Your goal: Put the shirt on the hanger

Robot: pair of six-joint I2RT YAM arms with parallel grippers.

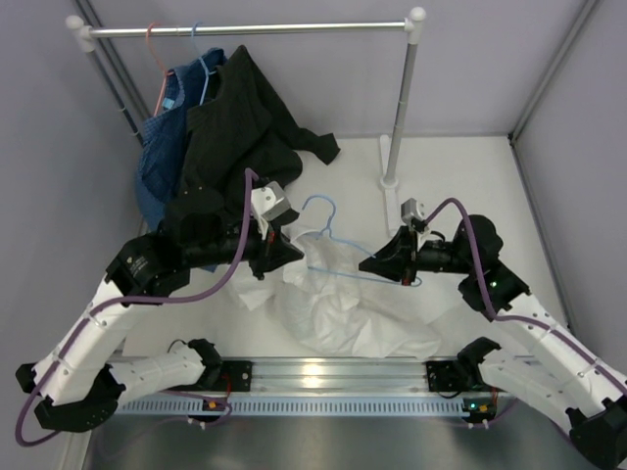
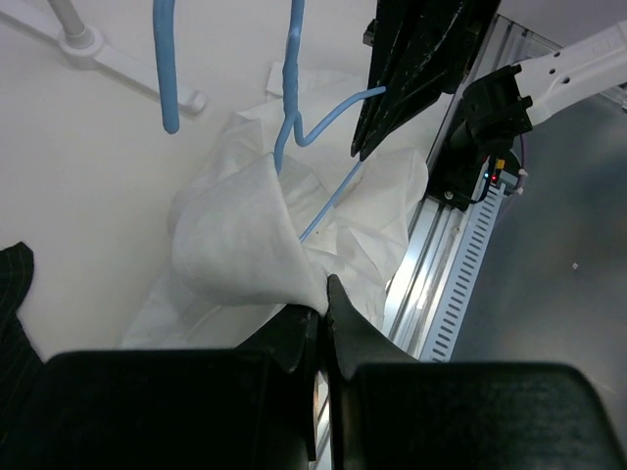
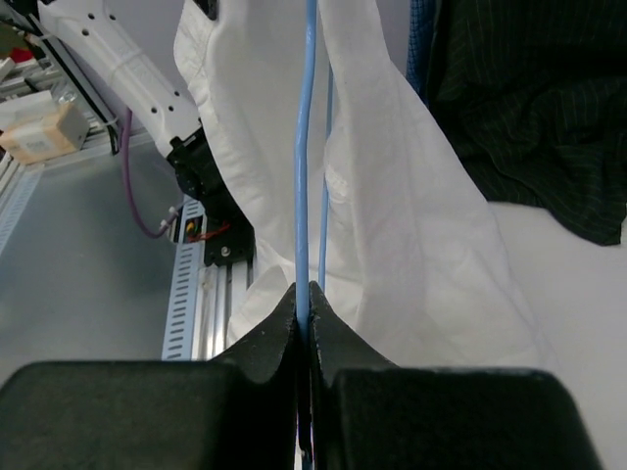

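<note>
The white shirt fold my left gripper holds is away from the hanger's hook, so it should regrip shirt and hanger closer in before (image 2: 271, 186) my right gripper opens.
The white shirt (image 1: 343, 304) lies crumpled on the table between my arms. My left gripper (image 1: 294, 253) is shut on a fold of it; in the left wrist view the fabric (image 2: 240, 240) bunches right at the gripper (image 2: 323, 294). The light-blue wire hanger (image 1: 328, 220) stands over the shirt, hook up. My right gripper (image 1: 377, 262) is shut on its wire; in the right wrist view the wire (image 3: 311, 147) runs up from the gripper (image 3: 305, 294) against the shirt (image 3: 392, 196). The hanger also shows in the left wrist view (image 2: 292, 88).
A clothes rail (image 1: 245, 29) at the back carries a black garment (image 1: 240, 127), a blue denim garment (image 1: 162, 147) and a pink hanger (image 1: 155, 49). Its right post (image 1: 400, 108) stands on the table. An aluminium rail (image 1: 323, 377) runs along the near edge.
</note>
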